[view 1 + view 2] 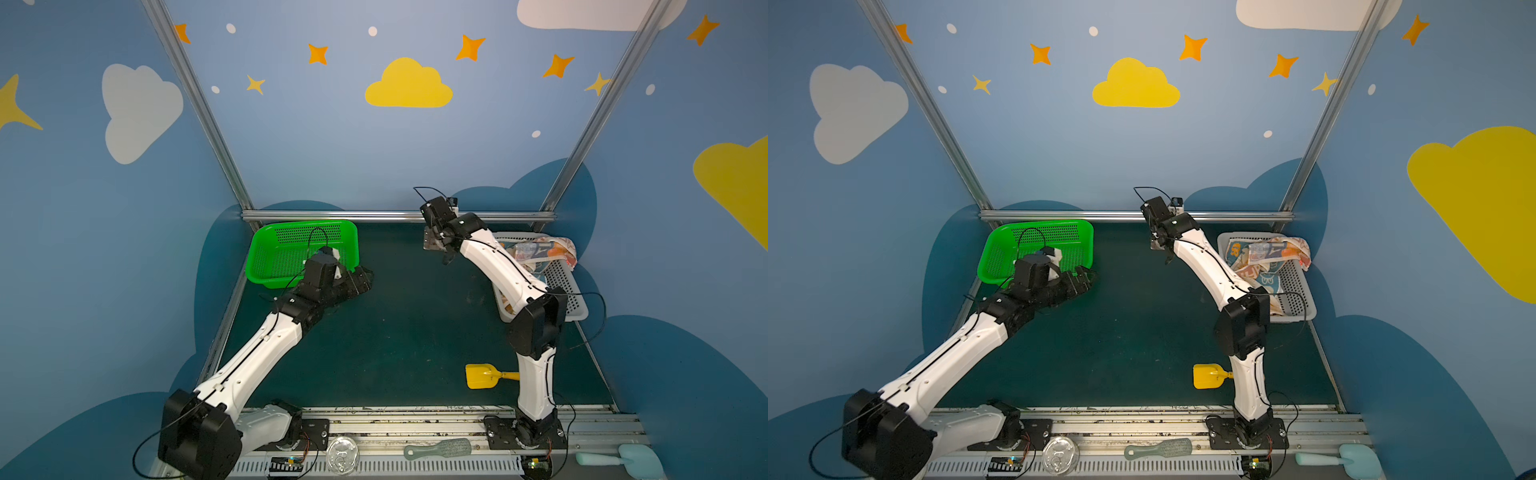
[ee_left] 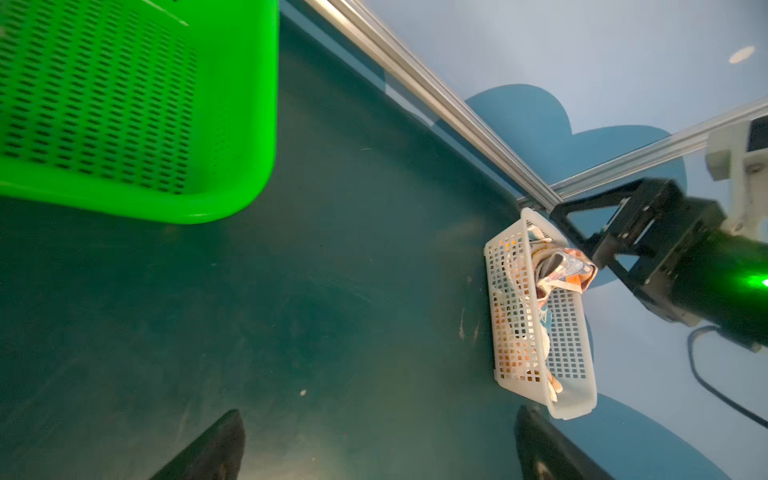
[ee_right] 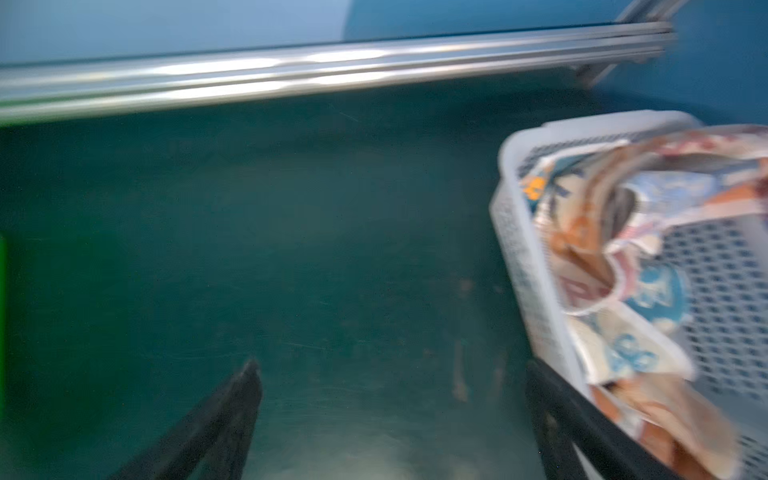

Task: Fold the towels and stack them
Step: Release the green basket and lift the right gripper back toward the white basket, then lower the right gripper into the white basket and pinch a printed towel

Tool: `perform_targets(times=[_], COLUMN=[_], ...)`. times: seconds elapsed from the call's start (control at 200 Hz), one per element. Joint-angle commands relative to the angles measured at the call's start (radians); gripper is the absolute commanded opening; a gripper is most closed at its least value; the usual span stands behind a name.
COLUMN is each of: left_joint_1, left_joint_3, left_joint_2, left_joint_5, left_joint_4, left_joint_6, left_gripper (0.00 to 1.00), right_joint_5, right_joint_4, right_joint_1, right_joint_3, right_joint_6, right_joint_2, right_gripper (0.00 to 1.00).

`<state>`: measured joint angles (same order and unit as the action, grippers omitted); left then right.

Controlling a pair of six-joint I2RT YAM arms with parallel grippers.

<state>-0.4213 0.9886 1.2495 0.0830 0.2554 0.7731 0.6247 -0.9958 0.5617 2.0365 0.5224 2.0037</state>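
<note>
Next, my right gripper needs to grab the light blue fold point(image 1: 528, 251) point(image 3: 670, 192) of the top towel, near the back of the white slotted basket.
The towels point(image 1: 540, 251) point(image 1: 1266, 253) lie crumpled in a heap of blue, orange and cream print inside a white slotted basket point(image 1: 577, 307) point(image 1: 1304, 307) at the back right. They also show in the left wrist view as towels point(image 2: 557, 270) in the basket point(image 2: 498, 291), and blurred in the right wrist view as towels point(image 3: 615, 257) in the basket point(image 3: 519, 232). My right gripper point(image 1: 440, 251) point(image 1: 1163, 249) point(image 3: 392, 368) hangs open over the mat just left of that basket, holding nothing. My left gripper point(image 1: 365, 278) point(image 1: 1090, 276) point(image 2: 380, 415) is open and empty, high above the mat by the green basket.
A green slotted basket point(image 1: 266, 282) point(image 1: 1000, 278) point(image 2: 249, 166) with nothing in it stands at the back left. A yellow toy shovel point(image 1: 482, 376) point(image 1: 1208, 376) lies on the dark green mat by the right arm's base. A brush point(image 1: 438, 449), a clear lid point(image 1: 341, 454) and a pale blue spatula point(image 1: 636, 459) rest on the front rail.
</note>
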Motion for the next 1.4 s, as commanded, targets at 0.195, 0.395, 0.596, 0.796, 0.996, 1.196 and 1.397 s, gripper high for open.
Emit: perform_targets(times=[0.195, 0.395, 0.596, 0.796, 0.996, 1.196, 1.397], left_joint_1=[-0.122, -0.162, -0.180, -0.180, -0.175, -0.174, -0.173], left_joint_3=[0.359, 0.669, 0.804, 0.869, 0.908, 0.915, 0.886], left_joint_2=[0.359, 0.620, 0.755, 0.837, 0.881, 0.892, 0.877], left_joint_5=[0.065, 0.144, 0.197, 0.231, 0.249, 0.250, 0.246], left_joint_4=[0.006, 0.085, 0.091, 0.092, 0.082, 0.084, 0.083], left_joint_6=[-0.118, -0.148, -0.154, -0.163, -0.175, -0.175, -0.173], left_gripper=[1.00, 1.00, 1.00, 1.00, 1.00, 1.00, 1.00], right_joint_5=[-0.287, -0.308, -0.333, -0.259, -0.211, -0.161, -0.178], right_joint_4=[0.143, 0.098, 0.025, -0.071, -0.135, -0.138, -0.118], right_joint_1=[-0.354, -0.473, -0.547, -0.571, -0.581, -0.592, -0.593], right_joint_3=[-0.375, -0.308, -0.138, 0.029, 0.169, 0.174, 0.144], right_joint_6=[-0.137, -0.209, -0.206, -0.205, -0.204, -0.185, -0.176], right_joint_2=[-0.288, -0.180, -0.028, 0.136, 0.256, 0.274, 0.245], right_gripper=[0.92, 0.94, 0.92, 0.85, 0.80, 0.53, 0.15])
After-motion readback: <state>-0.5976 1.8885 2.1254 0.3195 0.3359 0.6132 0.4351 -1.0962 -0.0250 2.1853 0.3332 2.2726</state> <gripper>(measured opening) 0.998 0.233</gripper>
